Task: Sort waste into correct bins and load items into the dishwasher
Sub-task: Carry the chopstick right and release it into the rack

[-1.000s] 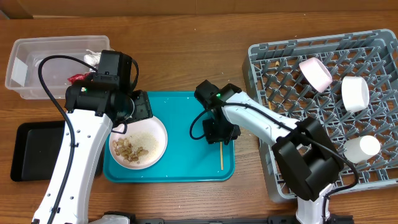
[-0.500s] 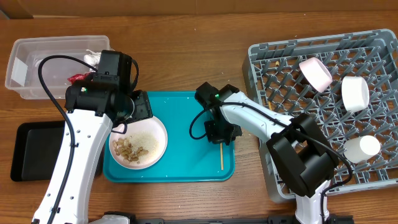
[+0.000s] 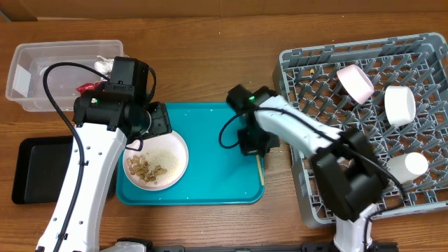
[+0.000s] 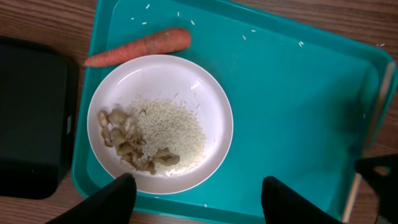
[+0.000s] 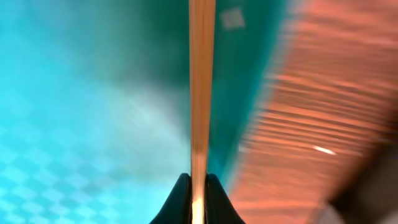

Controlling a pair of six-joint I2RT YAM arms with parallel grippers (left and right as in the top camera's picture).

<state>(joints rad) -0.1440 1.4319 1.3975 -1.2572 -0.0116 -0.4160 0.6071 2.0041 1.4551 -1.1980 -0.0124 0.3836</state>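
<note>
Next, I close my left gripper on the rim (image 3: 187, 154) (image 4: 232, 123) of the white plate, at the side facing the grey dish rack.
A white plate (image 3: 155, 159) with white rice and brown scraps lies on the teal tray (image 3: 210, 178). It also shows in the left wrist view (image 4: 180, 81), with an orange carrot (image 4: 140, 46) behind it. My left gripper (image 4: 199, 199) is open and empty above the plate's far rim. My right gripper (image 3: 255, 143) is shut on a wooden chopstick (image 3: 260, 170) at the tray's right rim. The right wrist view shows the chopstick (image 5: 201, 93) pinched between the fingers (image 5: 198, 186). The chopstick also shows in the left wrist view (image 4: 367, 143).
The grey dish rack (image 3: 308, 70) at the right holds two white bowls (image 3: 355, 82) (image 3: 399, 105) and a cup (image 3: 407, 166). The clear tub (image 3: 42, 70) at the far left holds a red wrapper (image 3: 87, 87) and white paper (image 3: 105, 65). The black tray (image 3: 35, 168) lies left of the teal tray.
My right gripper has moved to the right with the chopstick, from inside the teal tray to its right rim. The left arm has not moved.
</note>
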